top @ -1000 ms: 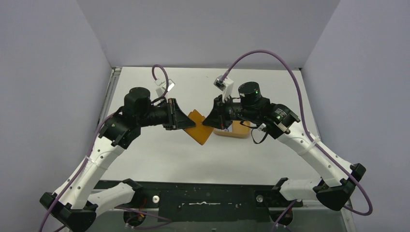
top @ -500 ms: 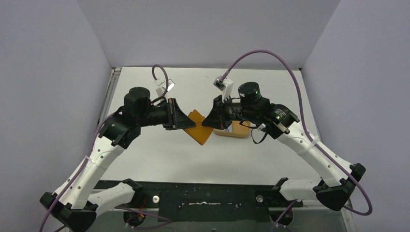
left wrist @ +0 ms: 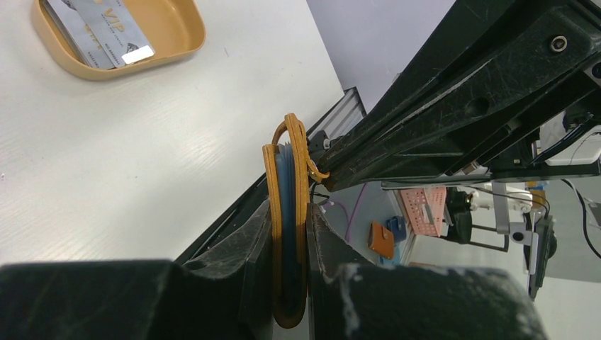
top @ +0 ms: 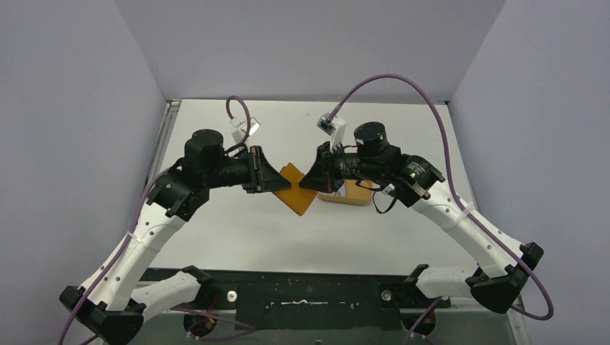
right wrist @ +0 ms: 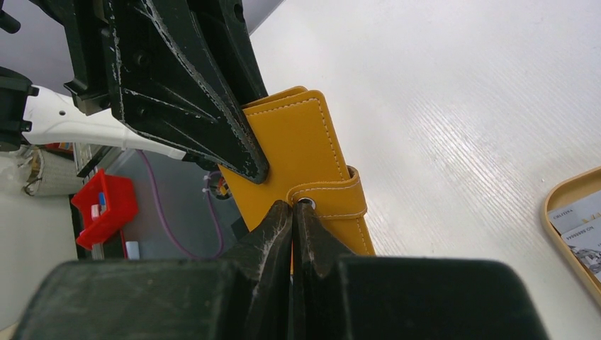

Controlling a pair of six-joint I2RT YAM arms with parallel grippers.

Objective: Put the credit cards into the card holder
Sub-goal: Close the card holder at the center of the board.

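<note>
The card holder will go down on the bare white table [top: 285, 215] beside the orange tray, where I should set it with my left gripper. The holder is now held roughly flat above the table.
My left gripper [top: 282, 184] is shut on the tan-orange card holder [top: 296, 192] and holds it roughly flat above the table. In the left wrist view the holder [left wrist: 273, 212] shows edge-on between my fingers, with a light blue card [left wrist: 288, 205] inside it. My right gripper [top: 303, 181] is shut, and its tips [right wrist: 292, 207] press against the holder's strap [right wrist: 333, 198] beside the snap stud [right wrist: 305, 202]. Nothing shows between its fingers. Silvery grey cards [left wrist: 106, 32] lie in the orange tray [left wrist: 190, 32].
The orange oval tray [top: 354, 195] sits on the white table under my right arm and also shows in the right wrist view [right wrist: 551, 209] with grey cards [right wrist: 577, 219]. Grey walls close in the table on three sides.
</note>
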